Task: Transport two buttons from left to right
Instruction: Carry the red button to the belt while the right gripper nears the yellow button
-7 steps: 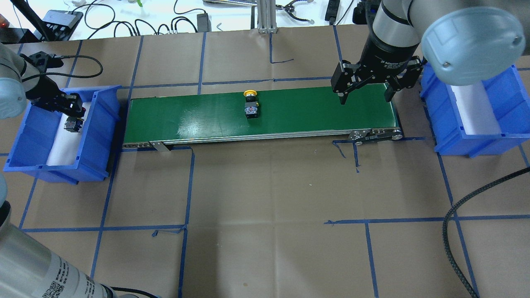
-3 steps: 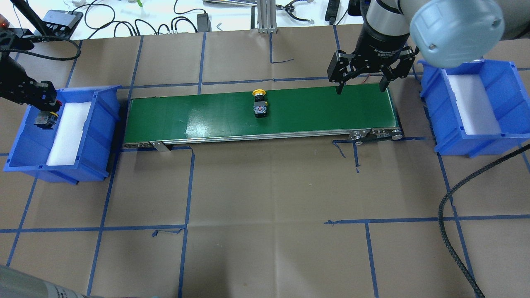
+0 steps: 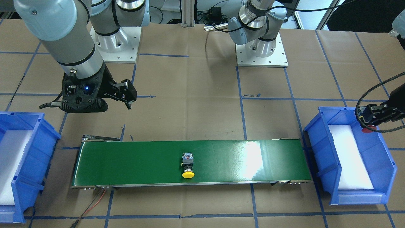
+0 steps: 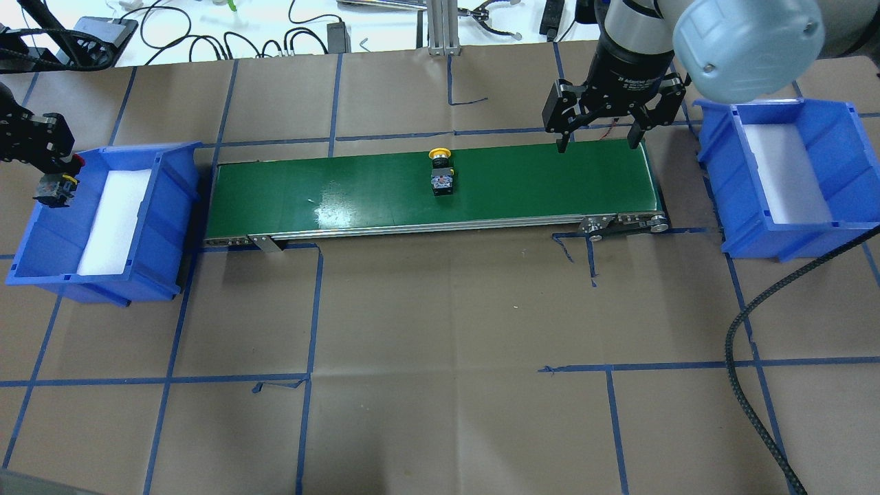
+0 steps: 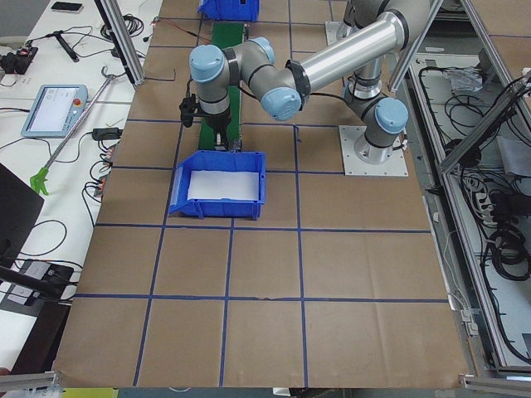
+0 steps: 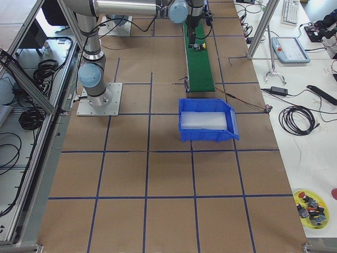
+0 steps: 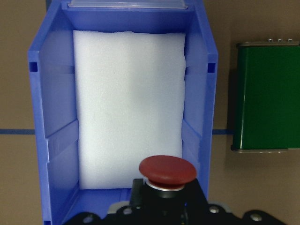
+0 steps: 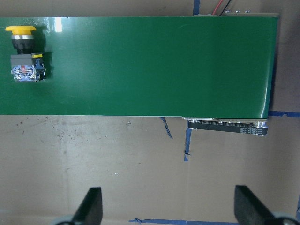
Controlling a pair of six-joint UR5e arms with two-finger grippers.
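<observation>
Next, my left gripper carries the red-capped button, now raised over a blue bin's side, to the green conveyor belt's end (image 3: 288,158) (image 7: 291,99) nearest the blue bin below. It will let go of the button there.
The red-capped button (image 7: 167,169) is held in my shut left gripper (image 4: 55,168), raised over the outer side of the left blue bin (image 4: 172,206); its red cap also shows in the front view (image 3: 367,129). The yellow-capped button (image 4: 440,172) lies on its side near the middle of the green conveyor belt (image 4: 550,185), cap toward the far edge. It also shows in the right wrist view (image 8: 26,51). My right gripper (image 4: 597,134) is open and empty, hovering over the far edge of the belt's right end, well right of the yellow button.
The right blue bin (image 4: 832,137) with a white foam liner stands past the belt's right end. The left bin holds white foam (image 7: 129,108). A black braided cable (image 4: 756,323) hangs over the table's right front. Blue tape lines cross the brown paper.
The yellow button has ridden rightward on the belt. My left gripper has lifted the red button and moved it outward to the left. My right gripper has shifted slightly toward the far side.
</observation>
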